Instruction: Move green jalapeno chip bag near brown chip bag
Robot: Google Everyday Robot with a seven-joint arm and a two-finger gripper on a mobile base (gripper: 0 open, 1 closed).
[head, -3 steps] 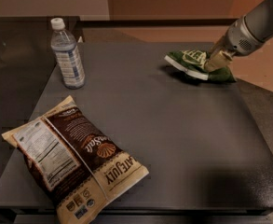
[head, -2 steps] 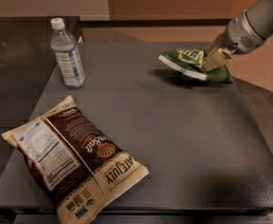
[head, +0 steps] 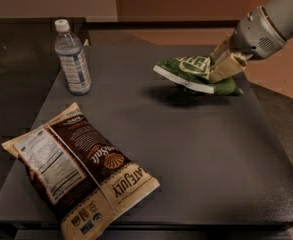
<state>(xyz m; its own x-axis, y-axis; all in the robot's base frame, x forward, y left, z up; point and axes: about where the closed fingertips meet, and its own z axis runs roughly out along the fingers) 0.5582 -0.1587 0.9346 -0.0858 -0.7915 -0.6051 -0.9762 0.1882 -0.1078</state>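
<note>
I will use my gripper to set the green jalapeno chip bag down on the dark table (head: 140,111) just behind the brown chip bag. The green bag is held a little above the table now.
The green jalapeno chip bag (head: 186,71) is small and crinkly with white lettering, held a little above the dark table at the back right. My gripper (head: 220,66) comes in from the upper right and is shut on the bag's right part. The brown chip bag (head: 81,171) is large, dark brown and cream, lying flat at the front left with its nutrition label up. The two bags are well apart.
A clear water bottle (head: 72,59) with a white cap stands upright at the back left. The dark table (head: 206,154) has its front edge at the bottom and a right edge beyond which the floor shows.
My gripper has carried the green bag leftward and lifted it slightly off the table. The brown bag and the bottle have not moved.
</note>
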